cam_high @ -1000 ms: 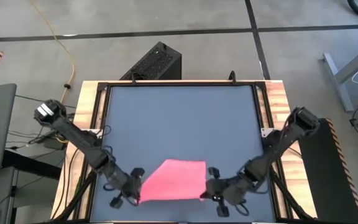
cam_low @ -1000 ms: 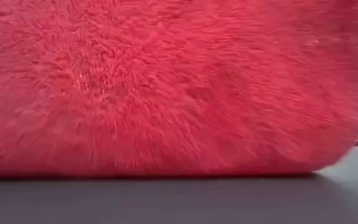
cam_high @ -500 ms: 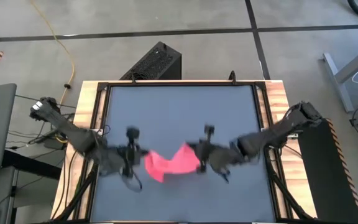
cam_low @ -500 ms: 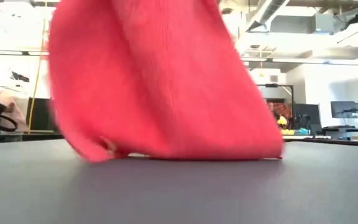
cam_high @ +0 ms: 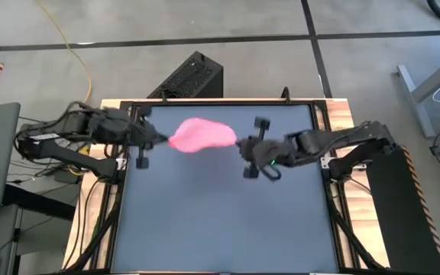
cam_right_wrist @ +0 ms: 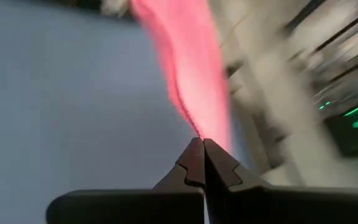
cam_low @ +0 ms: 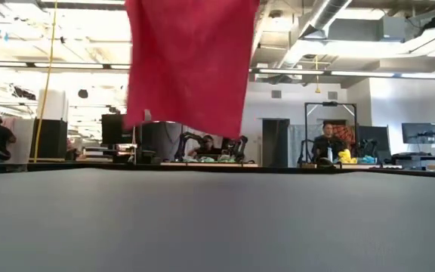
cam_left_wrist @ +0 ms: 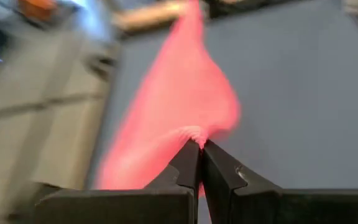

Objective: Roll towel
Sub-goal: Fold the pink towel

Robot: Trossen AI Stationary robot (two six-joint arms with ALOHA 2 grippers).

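Observation:
The robot's left gripper will let go of the pink towel flat near the middle of the dark table (cam_high: 195, 189), a little toward the left gripper's side.
The pink towel (cam_high: 202, 135) hangs in the air over the far half of the dark table (cam_high: 220, 221), stretched between my two grippers. In the low view the towel (cam_low: 189, 64) hangs clear above the table top. My left gripper (cam_high: 161, 139) is shut on its left end and my right gripper (cam_high: 241, 143) is shut on its right end. The towel also shows in the left wrist view (cam_left_wrist: 179, 106) and in the right wrist view (cam_right_wrist: 191, 68). My left gripper pinches the towel's left corner (cam_left_wrist: 193, 134) between its two fingers, coming level from the table's left. The towel is lifted clear and hangs below. My right gripper pinches the towel's right corner (cam_right_wrist: 199, 132) between its two fingers, coming level from the table's right. The towel is clear of the table.
A black box (cam_high: 189, 75) stands on the floor beyond the table's far edge. Wooden side rails (cam_high: 105, 160) run along the table's left and right. People and desks show in the room behind the table in the low view (cam_low: 327, 143).
Both grippers have risen and gone fast from the table's near edge toward its far edge, holding the towel. The towel, already held between both grippers near the front a second ago, has been raised and carried toward the far edge and now hangs between them.

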